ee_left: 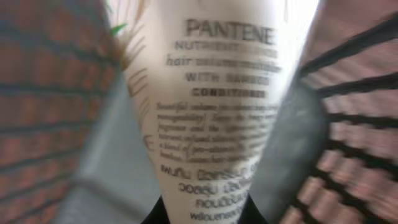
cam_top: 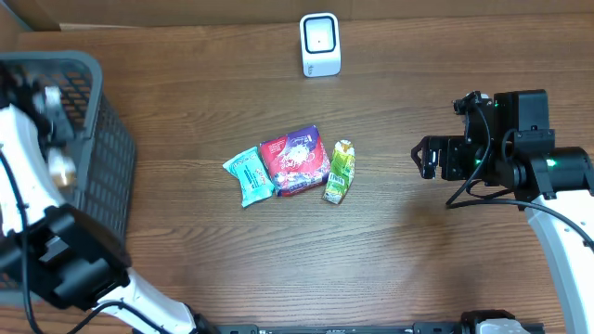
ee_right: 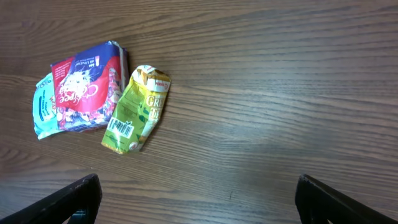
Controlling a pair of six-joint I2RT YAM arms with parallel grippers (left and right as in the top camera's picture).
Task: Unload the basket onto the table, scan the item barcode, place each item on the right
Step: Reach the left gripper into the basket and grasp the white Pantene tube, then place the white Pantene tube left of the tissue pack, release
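Note:
The white Pantene conditioner tube will go down from my left gripper on the wood (cam_top: 225,192) against the basket side of the teal packet.
A white Pantene conditioner tube (ee_left: 214,112) fills the left wrist view, its printed text facing the camera. My left gripper (ee_left: 202,214) is shut on its lower end, inside the dark mesh basket (cam_top: 102,139) at the table's left. The overhead view shows the tube, blurred. The white barcode scanner (cam_top: 320,44) stands at the back centre. My right gripper (cam_top: 425,158) hovers open over bare wood at the right, its fingers (ee_right: 74,199) wide apart with nothing between them.
Three packets lie mid-table: a teal one (cam_top: 249,174), a red and purple one (cam_top: 292,160) and a green carton (cam_top: 340,172) whose barcode faces up (ee_right: 121,129). The basket's mesh walls (ee_left: 360,93) close in on both sides of the tube.

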